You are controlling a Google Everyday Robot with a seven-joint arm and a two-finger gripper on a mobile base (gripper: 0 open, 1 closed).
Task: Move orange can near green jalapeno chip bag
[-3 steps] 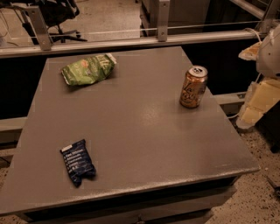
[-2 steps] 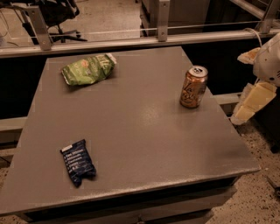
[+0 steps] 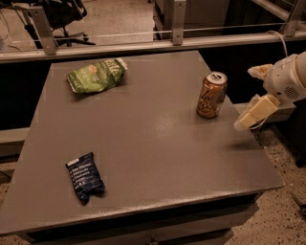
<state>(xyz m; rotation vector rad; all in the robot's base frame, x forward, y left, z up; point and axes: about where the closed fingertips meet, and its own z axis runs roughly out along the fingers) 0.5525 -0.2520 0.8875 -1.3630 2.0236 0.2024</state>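
The lower half of the orange can (image 3: 209, 104), below its silver top, will be gripped by my gripper.
The orange can (image 3: 211, 95) stands upright on the right side of the grey table (image 3: 153, 143); it has a silver top and pale lettering. The green jalapeno chip bag (image 3: 97, 75) lies at the far left of the table, its white end pointing right. My gripper (image 3: 249, 98) comes in from the right edge of the view and hangs just right of the can without touching it. It is open and empty, with one pale finger (image 3: 253, 114) low over the table's right edge and the other finger (image 3: 260, 72) higher.
A dark blue packet (image 3: 85, 176) with white text lies near the table's front left. A metal rail (image 3: 158, 43) runs behind the table's far edge. An office chair (image 3: 62, 14) stands on the floor beyond it.
My gripper has moved left from beyond the table's right edge toward the can. The can, the bag and the packet have not moved.
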